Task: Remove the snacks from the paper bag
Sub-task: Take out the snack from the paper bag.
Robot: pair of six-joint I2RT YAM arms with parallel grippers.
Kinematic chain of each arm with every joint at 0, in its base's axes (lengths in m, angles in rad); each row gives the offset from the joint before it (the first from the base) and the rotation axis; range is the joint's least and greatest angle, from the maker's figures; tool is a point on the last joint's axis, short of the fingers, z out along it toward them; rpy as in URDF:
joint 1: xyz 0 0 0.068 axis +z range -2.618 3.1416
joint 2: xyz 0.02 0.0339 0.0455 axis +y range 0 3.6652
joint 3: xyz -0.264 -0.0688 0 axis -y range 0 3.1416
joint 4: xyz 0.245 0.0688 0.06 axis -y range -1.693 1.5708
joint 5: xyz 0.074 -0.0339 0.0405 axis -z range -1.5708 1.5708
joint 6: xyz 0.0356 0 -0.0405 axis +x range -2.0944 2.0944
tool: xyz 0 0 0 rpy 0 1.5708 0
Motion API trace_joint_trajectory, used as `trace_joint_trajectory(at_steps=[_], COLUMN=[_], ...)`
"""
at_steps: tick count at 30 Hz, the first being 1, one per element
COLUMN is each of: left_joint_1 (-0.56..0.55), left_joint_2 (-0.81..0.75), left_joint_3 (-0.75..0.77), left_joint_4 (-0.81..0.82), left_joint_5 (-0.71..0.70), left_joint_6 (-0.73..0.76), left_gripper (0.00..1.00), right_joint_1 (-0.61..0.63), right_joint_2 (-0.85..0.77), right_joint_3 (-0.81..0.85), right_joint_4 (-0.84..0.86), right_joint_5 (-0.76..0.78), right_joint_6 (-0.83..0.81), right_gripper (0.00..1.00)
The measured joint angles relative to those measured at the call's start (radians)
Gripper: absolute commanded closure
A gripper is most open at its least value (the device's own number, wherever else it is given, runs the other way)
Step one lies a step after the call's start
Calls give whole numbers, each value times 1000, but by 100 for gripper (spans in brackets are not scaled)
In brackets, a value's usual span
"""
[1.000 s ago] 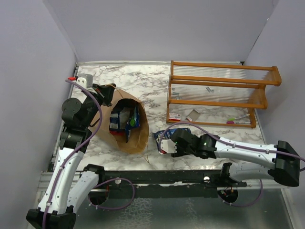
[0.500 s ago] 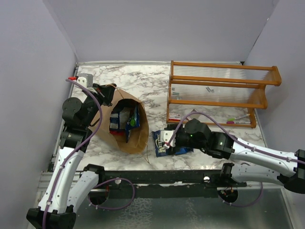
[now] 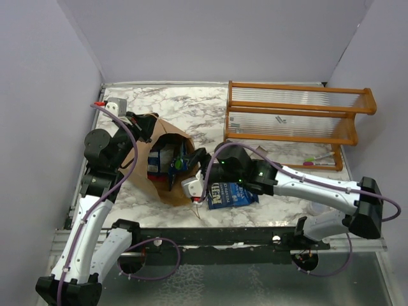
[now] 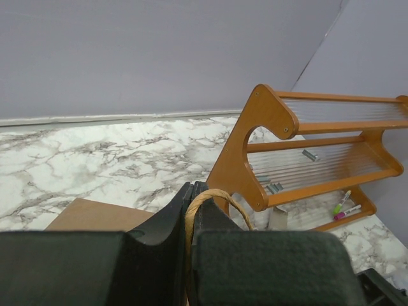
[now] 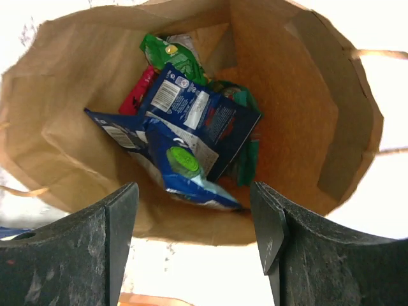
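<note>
The robot's right gripper needs to close on the edge (image 3: 183, 165) (image 5: 187, 184) beside the blue packet's green spot, the one nearest the opening of the paper bag.
The brown paper bag (image 3: 159, 185) stands open on the marble table. My left gripper (image 3: 141, 125) is shut on its twisted handle (image 4: 210, 196), at the bag's far rim. My right gripper (image 3: 186, 162) hangs open and empty over the bag's mouth. In the right wrist view, between my open fingers (image 5: 121, 236), I see the bag's inside (image 5: 287, 108) holding a dark blue packet (image 5: 207, 115), a blue packet with a green spot (image 5: 175, 162), a green one (image 5: 169, 54), a red one (image 5: 137, 92) and a teal one (image 5: 245, 166). Another dark blue packet (image 3: 229, 193) lies on the table, right of the bag.
An orange-brown wooden rack (image 3: 293, 127) stands at the back right, also in the left wrist view (image 4: 274, 121). Its bottom shelf holds a small red-and-white packet (image 3: 234, 155), a grey card (image 3: 258, 154) and markers (image 3: 317, 160). Purple walls close in the table.
My right gripper has let go of the dark blue packet, which now lies on the table. It has moved left to above the bag's mouth. The left arm has not moved.
</note>
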Motion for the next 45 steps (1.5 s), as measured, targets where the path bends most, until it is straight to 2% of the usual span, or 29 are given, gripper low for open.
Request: trace_joint_trajectory(at_steps=[8,16,22,28,37,45], left_joint_1=[0,0,0,0,0,0], left_joint_2=[0,0,0,0,0,4], left_joint_3=[-1,-1,-1,-1,-1,-2], left_joint_4=[0,0,0,0,0,0], left_joint_5=[13,16,16,16,16,16], left_joint_6=[-11,-14,-14,-14,-15,-21], left_gripper=[100,100,100,100,100,100], right_joint_1=[0,0,2,7,7,6], right_joint_2=[183,304,360,353,270,170], right_joint_3=[138,203,216,216,220,312], right_joint_4=[-68,-101,-104,-103,-108,-204], right_joint_5=[39,167,246,257,222,152], right_joint_6=[-193,-285,-322,-319,-249,-39], right_gripper=[34,50,71,98,99,99])
